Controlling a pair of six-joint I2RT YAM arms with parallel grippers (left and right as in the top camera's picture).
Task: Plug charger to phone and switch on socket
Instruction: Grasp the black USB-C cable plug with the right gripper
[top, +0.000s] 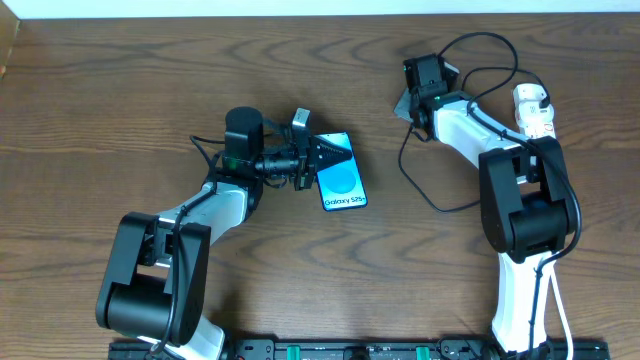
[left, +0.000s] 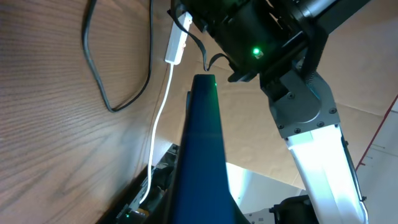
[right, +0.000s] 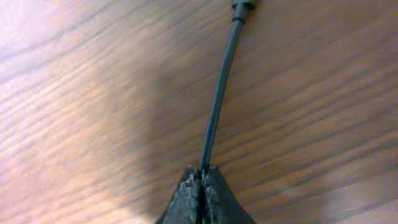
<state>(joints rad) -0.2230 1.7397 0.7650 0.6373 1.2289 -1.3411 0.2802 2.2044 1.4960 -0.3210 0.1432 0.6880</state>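
My right gripper is pinching the charger cable well behind its plug, so I will open it and take the cable (right: 236, 22) close behind the plug before I move toward the phone.
The phone (top: 343, 180), with a bright blue screen and "Galaxy S25" text, lies left of the table's middle. My left gripper (top: 318, 157) is shut on its upper left end. In the left wrist view the phone (left: 202, 143) shows edge-on between the jaws. My right gripper (top: 408, 102) is shut on the thin black charger cable (top: 412, 180), which loops over the table. In the right wrist view the fingers (right: 202, 180) pinch the cable (right: 219, 99), and its plug tip (right: 242, 6) points away over bare wood. The white socket (top: 533, 110) with red markings lies at the far right.
The socket (left: 177, 40) and its thick white cord (left: 158, 124) show in the left wrist view, beside a loop of black cable (left: 102, 74) and the right arm (left: 298, 99). The wooden table's far edge meets a white wall (top: 300, 8).
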